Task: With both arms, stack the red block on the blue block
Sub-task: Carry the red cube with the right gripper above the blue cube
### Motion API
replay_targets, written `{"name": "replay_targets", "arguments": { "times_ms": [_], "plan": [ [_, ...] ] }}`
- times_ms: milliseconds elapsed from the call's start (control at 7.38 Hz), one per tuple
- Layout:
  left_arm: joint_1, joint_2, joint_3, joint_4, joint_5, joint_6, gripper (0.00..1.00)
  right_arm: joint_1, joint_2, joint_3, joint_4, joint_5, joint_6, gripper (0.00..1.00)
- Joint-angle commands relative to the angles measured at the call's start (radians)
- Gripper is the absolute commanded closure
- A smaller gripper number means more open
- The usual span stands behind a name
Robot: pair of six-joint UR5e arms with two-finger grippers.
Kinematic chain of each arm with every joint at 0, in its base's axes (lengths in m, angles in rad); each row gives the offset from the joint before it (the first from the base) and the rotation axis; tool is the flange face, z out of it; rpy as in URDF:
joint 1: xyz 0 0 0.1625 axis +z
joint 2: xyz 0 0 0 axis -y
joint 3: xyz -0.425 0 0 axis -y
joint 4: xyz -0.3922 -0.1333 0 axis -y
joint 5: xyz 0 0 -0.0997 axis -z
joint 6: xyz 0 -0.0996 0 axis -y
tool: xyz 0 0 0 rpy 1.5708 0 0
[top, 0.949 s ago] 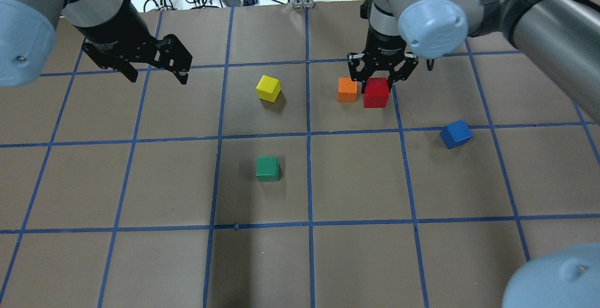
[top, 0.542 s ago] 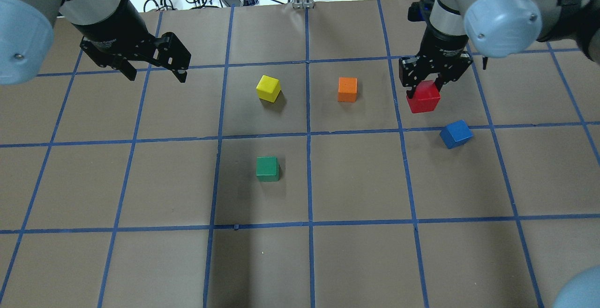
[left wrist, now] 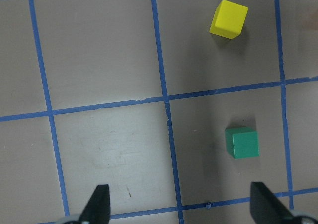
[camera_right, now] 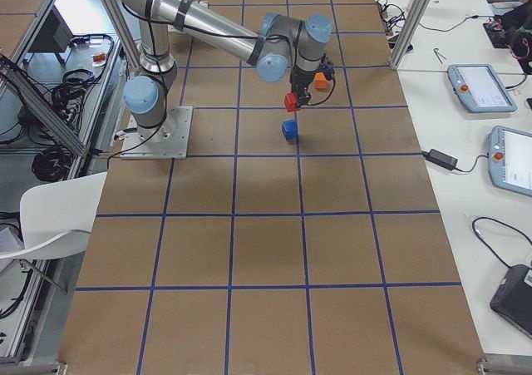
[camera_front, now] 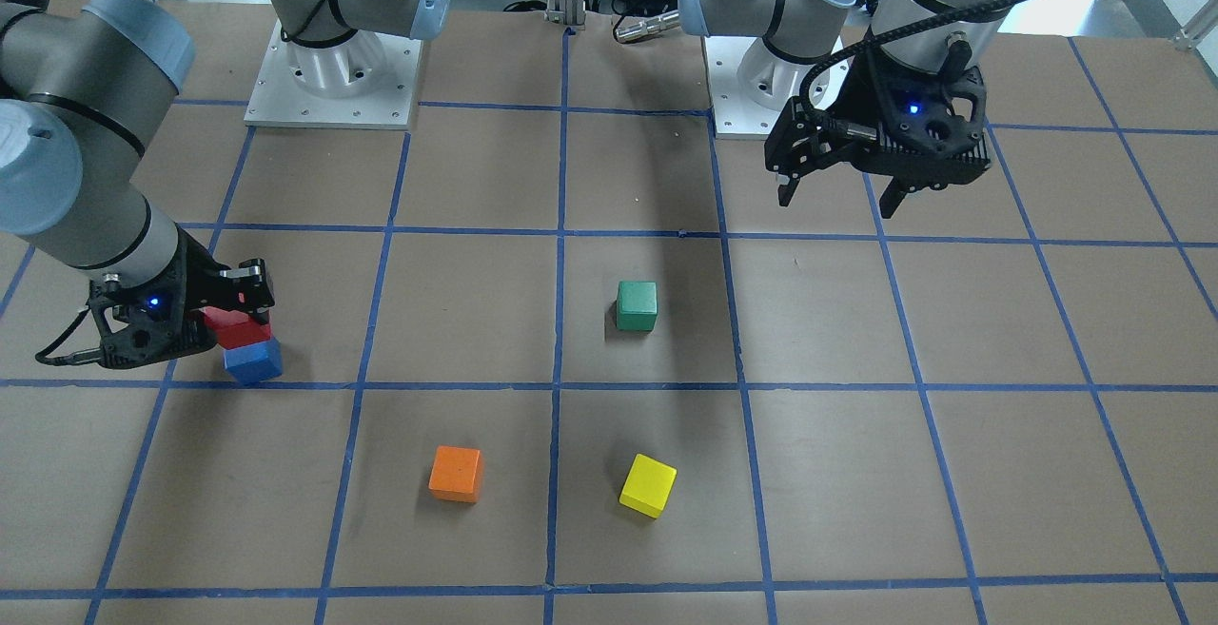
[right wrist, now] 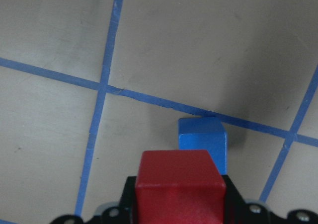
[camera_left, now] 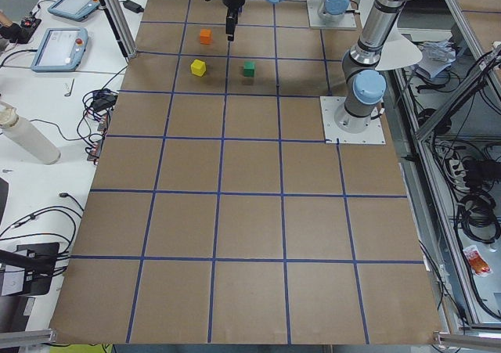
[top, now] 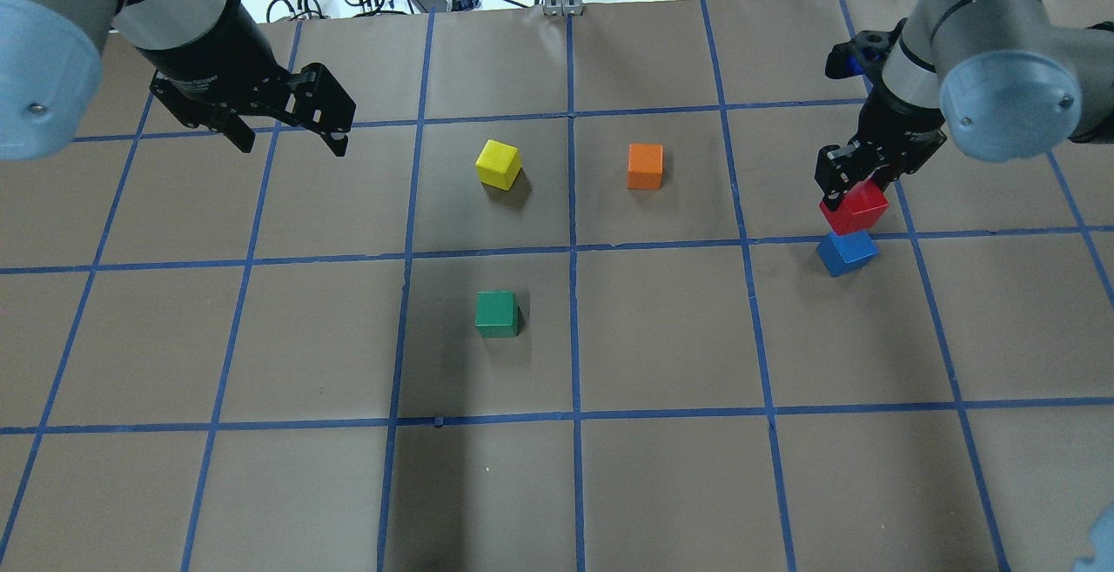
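Next, my right gripper puts the red block down on top of the blue block (camera_front: 235,353) (right wrist: 201,155) by the tape line.
My right gripper (top: 855,193) is shut on the red block (top: 855,210) and holds it in the air just above and behind the blue block (top: 846,252), which sits on the table by a tape line. The front view shows the red block (camera_front: 238,328) over the blue block (camera_front: 253,361) in the right gripper (camera_front: 233,321). In the right wrist view the red block (right wrist: 180,184) fills the lower middle, with the blue block (right wrist: 202,140) just beyond it. My left gripper (top: 290,141) is open and empty, high above the table's far left (camera_front: 837,197).
An orange cube (top: 645,166) and a yellow cube (top: 499,164) sit in the far middle squares. A green cube (top: 497,313) sits nearer the middle. The left wrist view shows the yellow cube (left wrist: 228,19) and the green cube (left wrist: 242,142). Cables lie beyond the far edge.
My right gripper has carried the red block from beside the orange cube to the right and nearer, to just above the blue block. The left arm has stayed still.
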Motion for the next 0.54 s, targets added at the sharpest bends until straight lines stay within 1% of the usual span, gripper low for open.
{"name": "replay_targets", "arguments": {
  "times_ms": [0, 271, 407],
  "plan": [
    [0.000, -0.004, 0.006, -0.006, 0.004, 0.000, 0.00, -0.024, 0.008, 0.043, -0.074, -0.006, -0.069, 1.00],
    [0.000, -0.003, 0.005, -0.012, 0.004, 0.000, 0.00, -0.024, 0.012, 0.061, -0.100, -0.004, -0.068, 1.00],
    [-0.003, -0.004, 0.005, -0.012, 0.004, 0.000, 0.00, -0.024, 0.014, 0.077, -0.132, -0.006, -0.071, 1.00]
  ]
}}
